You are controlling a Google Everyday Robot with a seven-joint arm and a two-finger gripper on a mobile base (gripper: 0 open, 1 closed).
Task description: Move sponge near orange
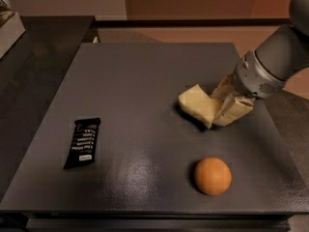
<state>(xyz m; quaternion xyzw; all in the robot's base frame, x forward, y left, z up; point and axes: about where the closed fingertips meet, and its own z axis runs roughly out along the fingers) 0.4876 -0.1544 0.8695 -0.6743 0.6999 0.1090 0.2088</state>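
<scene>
My gripper has the sponge, now low over or on the table. Next, I set it down on the dark grey table [219,126] just behind the orange.
The pale cream-yellow sponge [194,104] is right of the middle of the dark grey table [145,81], low over its top or on it. My gripper [219,115] reaches in from the right on a grey arm and is shut on the sponge's right end. Its cream fingers [234,111] slope down toward the table. The orange [212,176] rests on the table near the front edge, below and slightly right of the sponge, about a sponge's length away from it.
A flat black snack-bar wrapper [83,142] with white text lies at the front left. A pale box [10,25] stands on the dark counter at the far left. The table's right edge runs under my arm.
</scene>
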